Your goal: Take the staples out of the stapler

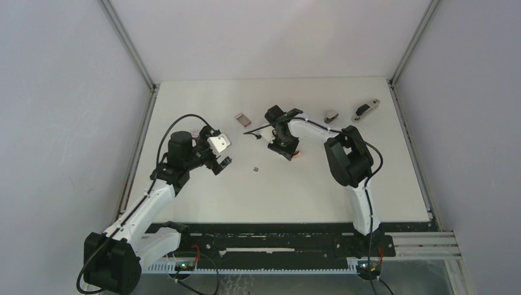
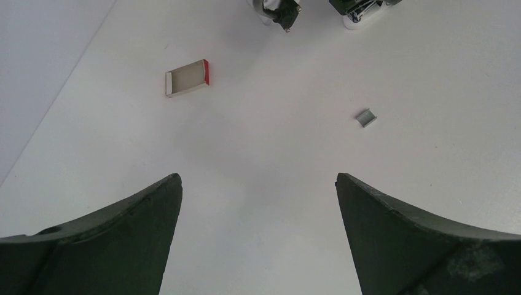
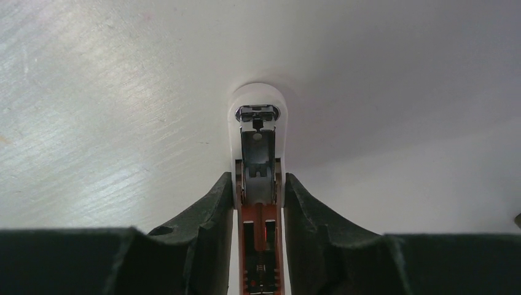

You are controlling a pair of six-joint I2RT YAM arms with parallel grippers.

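Next, my right gripper sets the white stapler down on the table (image 1: 363, 132) just in front of the dark stapler. The white stapler is now still held over the middle of the table.
The stapler (image 3: 258, 132) has a white body, an orange inner part and a chrome tip; its nose is held above the table. My right gripper (image 3: 260, 184) is shut on its sides, and it also shows mid-table in the top view (image 1: 284, 147). A tiny grey strip of staples (image 2: 366, 117) lies loose on the table, in the top view (image 1: 255, 168) between the two grippers. My left gripper (image 2: 258, 178) is open and empty, hovering above the table left of the strip (image 1: 221, 165). I cannot see staples inside the stapler's channel.
A small flat red-and-white box (image 2: 187, 78) lies open behind the staple strip (image 1: 243, 118). Two other staplers lie at the back right, one dark (image 1: 331, 115) and one grey (image 1: 365, 109). Side walls border the table.
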